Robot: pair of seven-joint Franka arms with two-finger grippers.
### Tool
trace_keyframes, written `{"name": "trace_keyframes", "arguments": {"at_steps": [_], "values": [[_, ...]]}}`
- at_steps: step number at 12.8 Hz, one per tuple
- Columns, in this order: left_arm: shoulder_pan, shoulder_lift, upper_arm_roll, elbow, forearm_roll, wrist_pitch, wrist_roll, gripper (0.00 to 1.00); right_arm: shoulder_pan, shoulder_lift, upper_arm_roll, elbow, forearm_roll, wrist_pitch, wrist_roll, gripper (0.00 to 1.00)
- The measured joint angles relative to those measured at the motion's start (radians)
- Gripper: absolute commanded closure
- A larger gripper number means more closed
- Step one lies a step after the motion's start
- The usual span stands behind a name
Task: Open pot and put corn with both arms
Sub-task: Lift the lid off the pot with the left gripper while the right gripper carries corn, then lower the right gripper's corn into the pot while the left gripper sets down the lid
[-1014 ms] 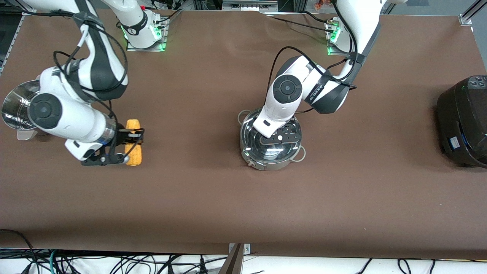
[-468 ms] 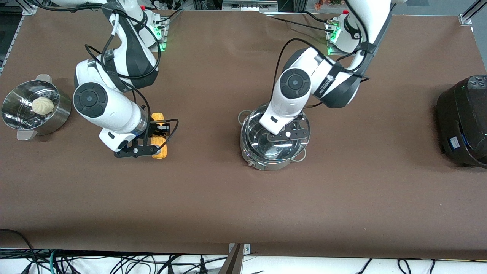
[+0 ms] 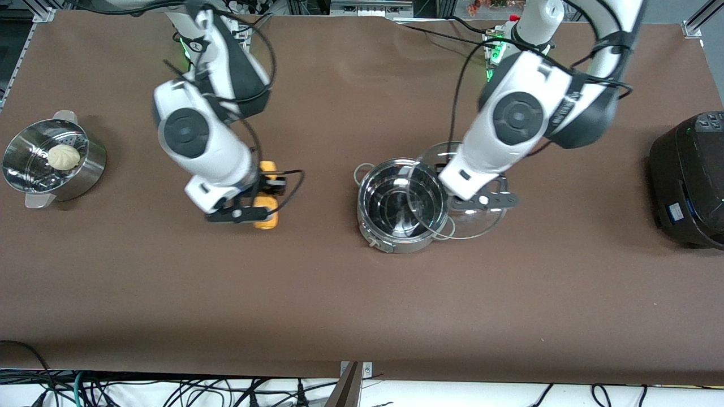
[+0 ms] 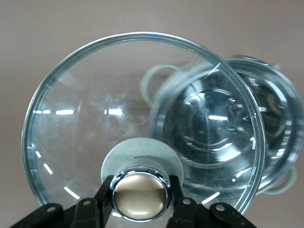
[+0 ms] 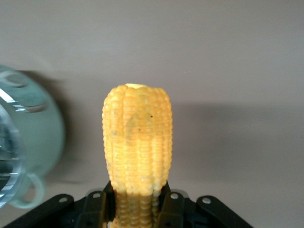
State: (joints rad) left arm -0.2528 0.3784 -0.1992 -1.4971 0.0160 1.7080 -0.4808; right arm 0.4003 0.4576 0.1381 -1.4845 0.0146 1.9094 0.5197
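My left gripper is to release the glass lid on the bare table [image 3: 547, 201] between the steel pot and the black cooker.
The steel pot [image 3: 396, 240] stands uncovered mid-table, and its inside shows no contents. My left gripper [image 3: 489, 200] is shut on the tan knob [image 4: 141, 197] of the glass lid [image 3: 478, 223]. It holds the lid in the air over the pot's edge on the left arm's side, as the left wrist view shows with the lid [image 4: 90, 118] partly over the pot [image 4: 228, 128]. My right gripper [image 3: 254, 208] is shut on the corn [image 3: 266, 221], above the table between the steamer bowl and the pot. In the right wrist view the corn [image 5: 137, 137] sticks out from the gripper [image 5: 137, 204], with the pot [image 5: 33, 142] at one side.
A perforated steel steamer bowl [image 3: 22, 169] with a white bun [image 3: 63, 156] stands at the right arm's end of the table. A big black cooker [image 3: 690, 181] stands at the left arm's end.
My left gripper has lifted the lid off the pot and moved it toward the left arm's end. My right gripper has carried the corn toward the pot.
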Motion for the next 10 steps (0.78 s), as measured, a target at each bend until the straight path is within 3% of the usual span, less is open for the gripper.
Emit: {"name": "trace_keyframes", "arguments": {"at_steps": [6, 10], "values": [[0.108, -0.040, 0.182, -0.124, -0.003, 0.010, 0.442, 1.00, 0.207, 0.219, -0.007, 0.290, -0.008, 0.021, 0.282, 1.00], [0.134, -0.044, 0.297, -0.276, -0.004, 0.204, 0.671, 1.00, 0.292, 0.317, -0.014, 0.389, -0.033, 0.108, 0.427, 1.00]]}}
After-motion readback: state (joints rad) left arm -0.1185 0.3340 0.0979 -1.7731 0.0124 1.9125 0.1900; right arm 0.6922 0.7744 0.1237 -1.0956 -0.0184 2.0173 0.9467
